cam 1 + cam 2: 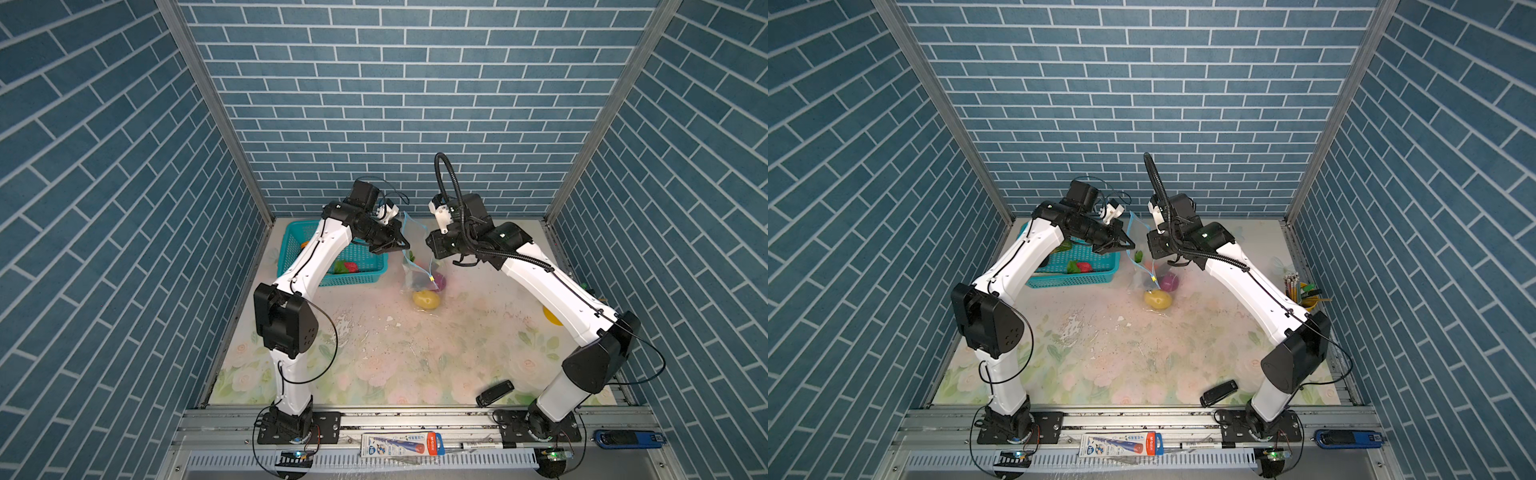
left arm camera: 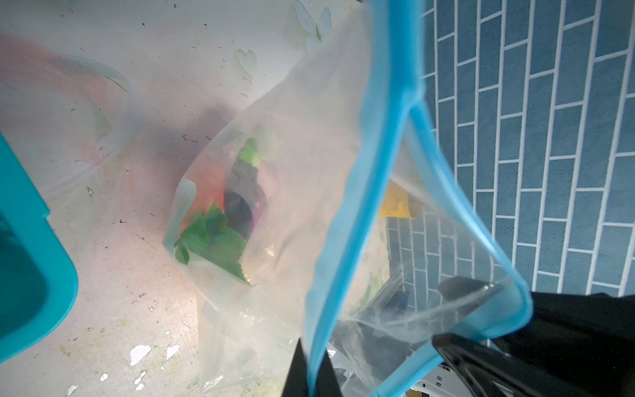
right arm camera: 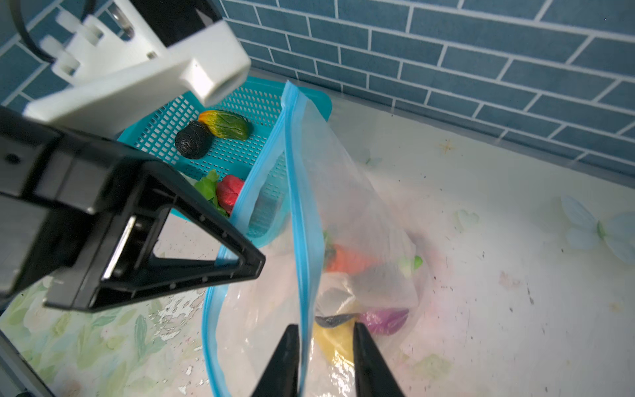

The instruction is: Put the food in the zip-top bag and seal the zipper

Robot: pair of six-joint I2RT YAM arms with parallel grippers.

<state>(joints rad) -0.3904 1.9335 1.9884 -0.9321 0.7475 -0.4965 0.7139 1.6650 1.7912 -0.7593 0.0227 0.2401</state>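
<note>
My right gripper will grip its blue zipper side (image 3: 306, 271) and lift the bag with my left gripper to settle the food, as the carrot sits heaped above the yellow food inside the bag.
The clear zip-top bag (image 1: 415, 259) (image 1: 1140, 266) hangs upright between my grippers at the back of the table, its mouth spread open. My left gripper (image 2: 312, 345) (image 1: 405, 245) (image 3: 257, 264) is shut on one side of the blue zipper (image 2: 385, 137). The other zipper (image 3: 302, 223) side runs between the fingers of my open right gripper (image 3: 324, 324) (image 1: 1150, 245). An orange carrot (image 3: 347, 263) and a dark eggplant (image 2: 240, 206) show through the plastic. A yellow fruit (image 1: 426, 300) and a purple onion (image 1: 1169, 282) lie at the bag's lower end. The yellow slider (image 1: 432, 276) hangs low on the strip.
A teal mesh basket (image 1: 361, 274) (image 3: 165, 130) stands left of the bag, holding a red pepper (image 3: 229, 194), a dark round piece (image 3: 193, 139) and a green-yellow piece (image 3: 226, 124). A yellow pencil cup (image 1: 1304, 295) stands at the right wall; a black device (image 1: 494, 392) lies near the front edge.
</note>
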